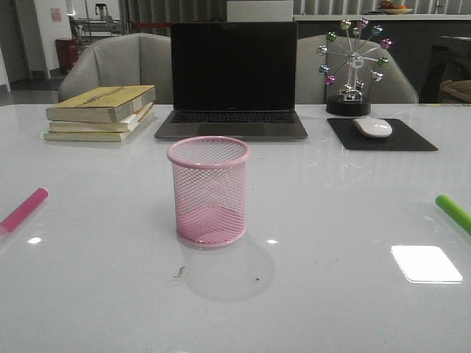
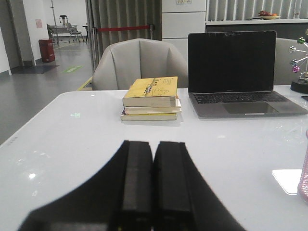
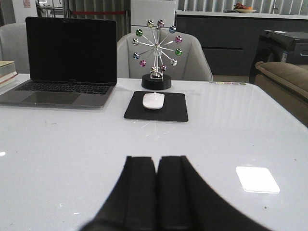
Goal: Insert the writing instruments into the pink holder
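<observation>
I should close my right gripper on the green marker near its far end (image 1: 450, 208), toward the black pad, so that the marker's other end can go into the pink holder.
The pink holder (image 1: 209, 191), a round wire-mesh cup, stands upright and empty in the middle of the white table (image 1: 331, 294). A magenta-pink marker (image 1: 23, 210) lies at the table's left edge and a bright green marker (image 1: 453, 212) lies at the right edge, both partly cut off by the front view. Neither gripper shows in the front view. In the left wrist view my left gripper (image 2: 153, 144) is shut with nothing between its fingers, and a sliver of the holder (image 2: 304, 178) shows beside it. My right gripper (image 3: 157, 160) is likewise shut and empty.
Behind the holder sits an open laptop (image 1: 232, 81) with a dark screen. A stack of books (image 1: 101, 112) lies at the back left. At the back right are a white mouse (image 1: 373, 127) on a black pad (image 1: 383, 137) and a ferris-wheel ornament (image 1: 353, 66).
</observation>
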